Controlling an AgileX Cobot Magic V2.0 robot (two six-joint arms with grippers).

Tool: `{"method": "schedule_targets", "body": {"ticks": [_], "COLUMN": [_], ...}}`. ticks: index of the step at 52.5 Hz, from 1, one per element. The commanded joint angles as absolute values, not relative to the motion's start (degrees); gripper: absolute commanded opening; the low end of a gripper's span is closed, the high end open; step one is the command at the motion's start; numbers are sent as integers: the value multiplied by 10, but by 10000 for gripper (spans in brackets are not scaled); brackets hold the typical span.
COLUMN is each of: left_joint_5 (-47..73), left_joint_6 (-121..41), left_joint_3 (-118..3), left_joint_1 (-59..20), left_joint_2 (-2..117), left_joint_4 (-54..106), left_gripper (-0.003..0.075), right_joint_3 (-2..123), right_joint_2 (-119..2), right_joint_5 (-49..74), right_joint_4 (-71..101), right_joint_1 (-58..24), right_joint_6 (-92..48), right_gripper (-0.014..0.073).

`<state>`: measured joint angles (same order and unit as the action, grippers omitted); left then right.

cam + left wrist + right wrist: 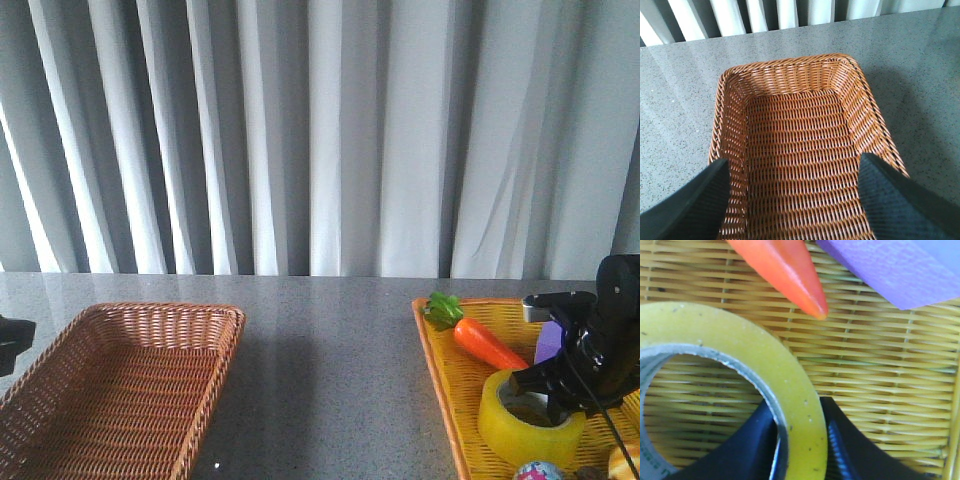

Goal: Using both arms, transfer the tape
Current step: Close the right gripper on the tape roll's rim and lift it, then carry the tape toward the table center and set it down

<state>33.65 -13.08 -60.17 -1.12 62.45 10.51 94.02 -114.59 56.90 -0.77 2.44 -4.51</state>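
Next, my right gripper lets go of the yellow tape on the grey table (337, 435) between the brown basket and the yellow tray.
The yellow tape (530, 425) lies flat in the yellow woven tray (432, 350) at the right. My right gripper (553, 398) reaches down onto the roll's far-right side. In the right wrist view one black finger (747, 450) is inside the core and the other finger (855, 450) is outside, both against the tape (765, 355) wall, so the right gripper (800, 415) is shut on it. My left gripper (792, 175) hangs open over the brown wicker basket (785, 62), with nothing between its fingers. Only a bit of the left arm (10, 340) shows in the front view.
A toy carrot (488, 343) and a purple foam cube (548, 343) lie in the tray just behind the tape. A patterned ball (538, 470) sits at the tray's near edge. The brown basket (170, 310) stands on the grey table at the left.
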Motion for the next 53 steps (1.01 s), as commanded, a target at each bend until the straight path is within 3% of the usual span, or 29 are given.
{"method": "schedule_targets", "body": {"ticks": [1,13,26,42,53], "left_joint_5": [302,303,309,317,319], "left_joint_6": [-127,-127,-127,-127,-127], "left_joint_3": [-616,-616,-616,-616,-616], "left_joint_1": [-13,-13,-13,-13,-13], "left_joint_2": [617,617,617,617,616], "left_joint_4": [112,112,112,112,112], "left_gripper": [524,524,524,524,524], "right_joint_3": [968,1081,1166,1168,1168], "right_joint_2": [-1097,-1052,-1038,-1132,-1204], "right_joint_5": [565,596,592,610,631], "right_joint_4": [-8,68,79,-32,-65], "right_joint_1": [27,12,-110,-246,-265], "right_joint_6": [-60,-87,-113,-87,-52], "right_gripper": [99,103,110,116,119]}}
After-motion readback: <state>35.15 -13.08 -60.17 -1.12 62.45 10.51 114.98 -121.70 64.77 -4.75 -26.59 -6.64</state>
